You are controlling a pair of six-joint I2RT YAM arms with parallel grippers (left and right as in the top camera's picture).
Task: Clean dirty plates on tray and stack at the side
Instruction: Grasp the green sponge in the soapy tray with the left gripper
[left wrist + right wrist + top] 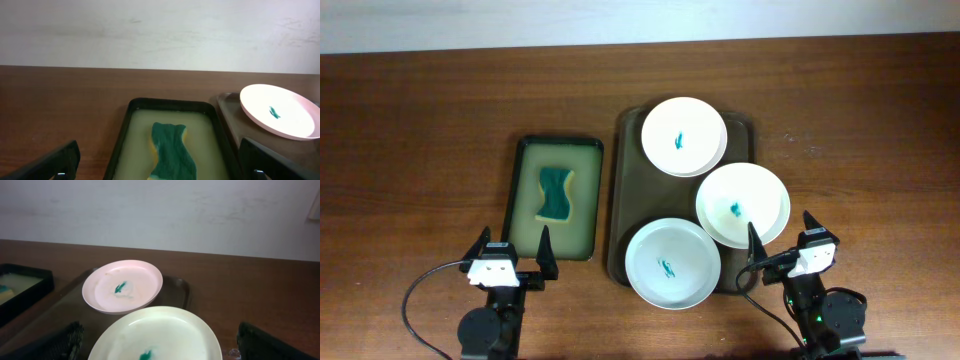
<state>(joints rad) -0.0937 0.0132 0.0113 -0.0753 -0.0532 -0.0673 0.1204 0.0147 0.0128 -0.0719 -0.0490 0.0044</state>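
I need to next move my left gripper to the green and yellow sponge in the black tray and close it on the sponge's narrow middle (555, 192) (171, 147).
Three white plates with green smears sit on a dark brown tray (630, 190): a far plate (683, 136), a right plate (742, 204) and a near plate (672, 262). A green and yellow sponge (555, 193) lies in a black tray of soapy liquid (525, 225). My left gripper (510, 258) is open and empty, near the front of the sponge tray; the sponge also shows in the left wrist view (171, 152). My right gripper (785, 243) is open and empty, just in front of the right plate (157, 335). The far plate shows in the right wrist view (122, 286).
The wooden table (420, 130) stretches left and right of the trays. A pale wall (160, 30) runs behind the table's far edge. Black cables trail from both grippers at the front.
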